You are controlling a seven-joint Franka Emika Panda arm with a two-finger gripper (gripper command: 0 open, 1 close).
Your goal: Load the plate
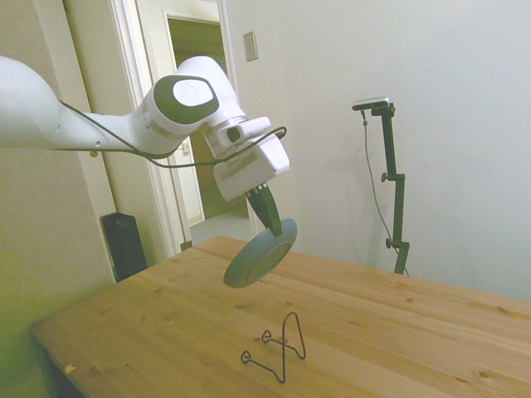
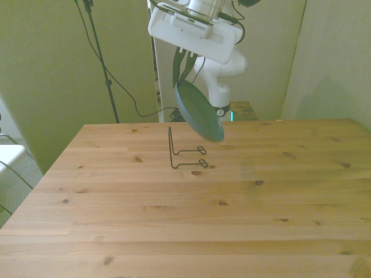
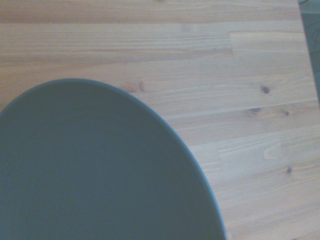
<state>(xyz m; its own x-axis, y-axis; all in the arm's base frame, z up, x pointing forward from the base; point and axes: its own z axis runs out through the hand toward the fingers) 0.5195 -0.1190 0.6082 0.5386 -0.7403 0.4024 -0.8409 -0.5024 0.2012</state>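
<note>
My gripper is to let go of the plate on the black wire stand's low wires (image 2: 189, 162), with the plate leaning back toward the stand's upright loop.
The teal-grey plate (image 1: 259, 255) (image 2: 200, 113) hangs tilted in the air above the table, held by its upper rim in my gripper (image 1: 269, 214) (image 2: 184, 69), which is shut on it. In the wrist view the plate (image 3: 95, 170) fills the lower left of the picture over the wood. A thin black wire stand (image 1: 278, 347) (image 2: 186, 153) sits on the table below the plate. In the front view the plate's lower edge hangs just behind and to the right of the stand's upright loop.
The wooden table (image 1: 398, 332) (image 2: 191, 220) carries only the wire stand. A doorway (image 1: 199, 124) and a dark speaker-like box (image 1: 124, 242) stand behind the table in the side view.
</note>
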